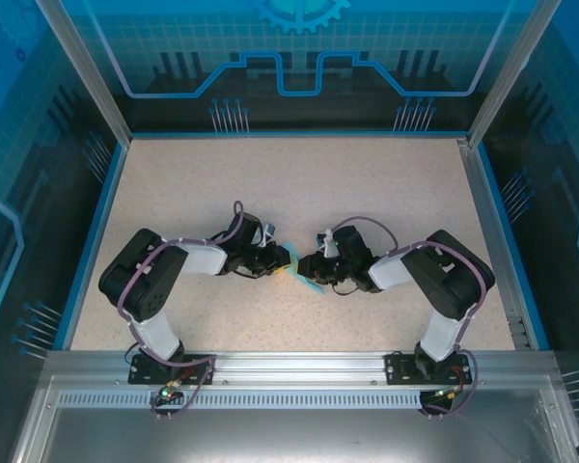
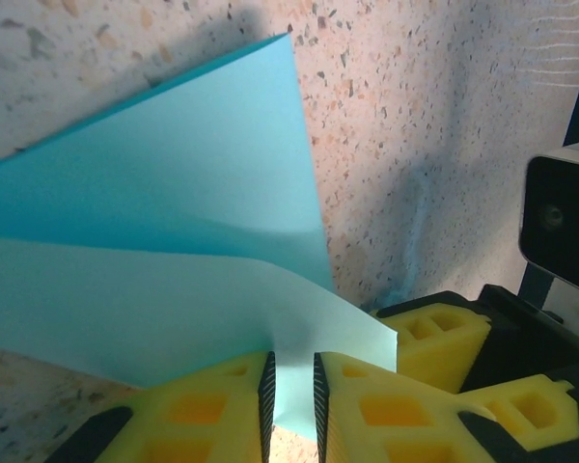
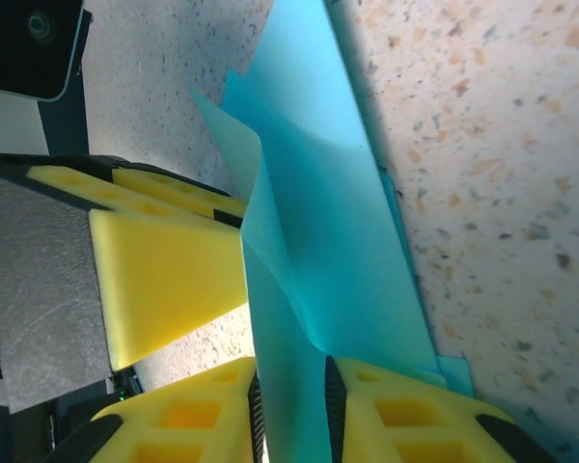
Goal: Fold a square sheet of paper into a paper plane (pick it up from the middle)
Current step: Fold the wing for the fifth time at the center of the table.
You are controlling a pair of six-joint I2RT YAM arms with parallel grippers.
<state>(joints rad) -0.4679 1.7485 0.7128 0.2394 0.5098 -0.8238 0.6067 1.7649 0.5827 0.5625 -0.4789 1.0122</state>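
My right gripper needs to move back and pinch the fold nearer the paper's end (image 1: pixel 317 288) closest to my right arm's base, because the paper's flap buckles where it crowds my left gripper.
The square sheet of paper (image 1: pixel 296 272), light cyan and partly folded into layered flaps, hangs between my two grippers at the table's middle. In the left wrist view the paper (image 2: pixel 174 212) fans out over the table and a strip of it runs down between the pads of my left gripper (image 2: pixel 289 400), which is shut on it. My right gripper (image 3: pixel 291 415) has its jaws slightly apart around another edge of the paper (image 3: pixel 318 222), with a thin gap showing beside one pad. The two grippers nearly touch, left gripper (image 1: pixel 282 258) facing right gripper (image 1: pixel 316 268).
The speckled beige table (image 1: pixel 299 183) is ringed by a blue rim and metal frame posts (image 1: pixel 82 68). The right gripper's yellow fingers (image 2: pixel 434 333) sit close beside my left jaws. The left gripper's yellow fingers (image 3: pixel 164 270) crowd the right wrist view.
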